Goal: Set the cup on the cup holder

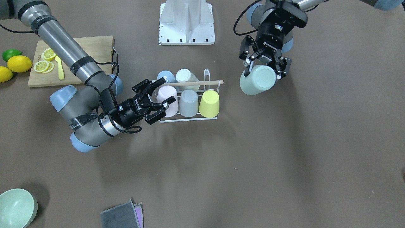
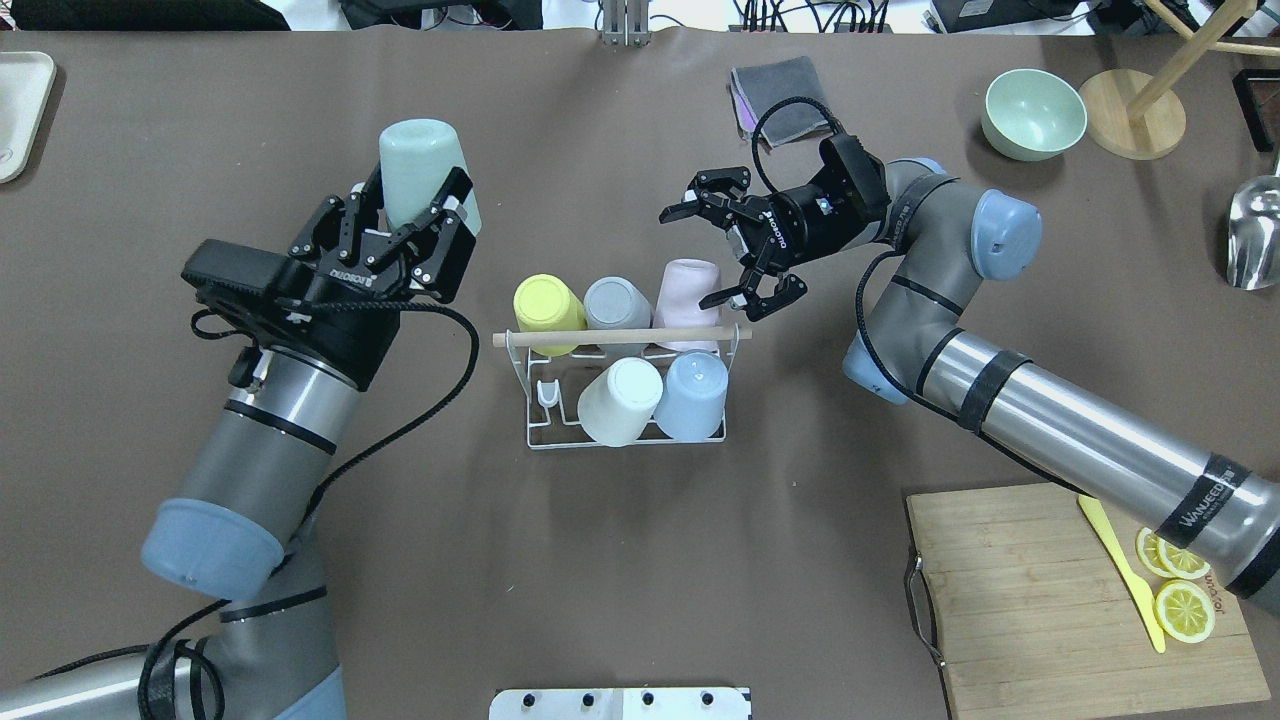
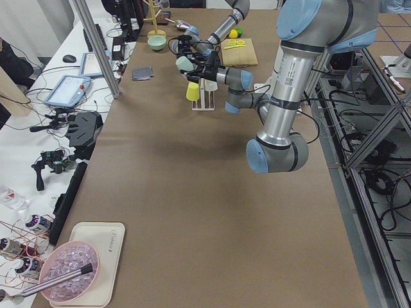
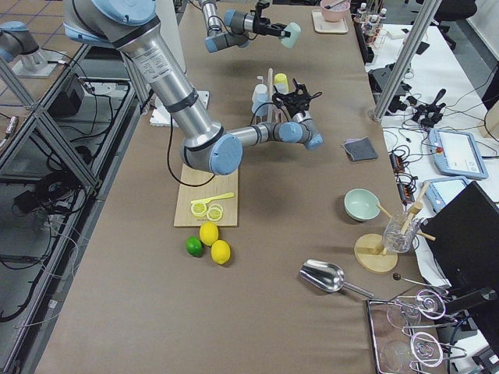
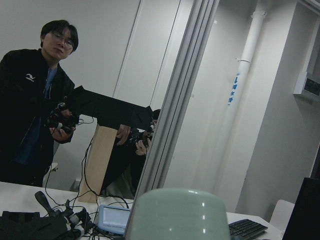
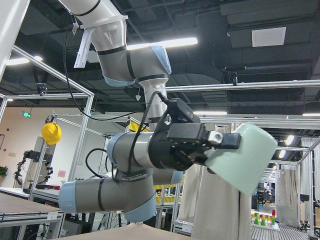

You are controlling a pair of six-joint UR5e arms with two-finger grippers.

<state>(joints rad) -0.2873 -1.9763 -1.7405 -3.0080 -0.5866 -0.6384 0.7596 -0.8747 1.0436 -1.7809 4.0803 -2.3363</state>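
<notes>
Next, I release the pale green cup with my left gripper on the bare prong of the cup holder (image 1: 213, 72) next to the white cup.
The cup holder (image 2: 560, 441), a white wire rack with a wooden rod handle (image 2: 620, 338), stands mid-table and also shows in the front-facing view (image 1: 190, 119). It carries yellow (image 2: 548, 302), grey (image 2: 616, 302), pink (image 2: 685, 290), white (image 2: 620, 400) and blue (image 2: 694, 394) cups upside down; one prong (image 2: 545, 392) is bare. My left gripper (image 2: 420, 200) is shut on a pale green cup (image 2: 420, 160), held in the air left of the rack, but right of it in the front-facing view (image 1: 258, 80). My right gripper (image 2: 688, 257) is open, near the pink cup (image 1: 166, 96).
A wooden cutting board (image 2: 1030, 600) with lemon slices and a yellow knife lies at the near right. A green bowl (image 2: 1034, 113), a wooden stand (image 2: 1132, 125), a metal scoop (image 2: 1255, 230) and a grey cloth (image 2: 775, 88) sit at the far right. Lemons and a lime (image 1: 12, 63) lie beside the board.
</notes>
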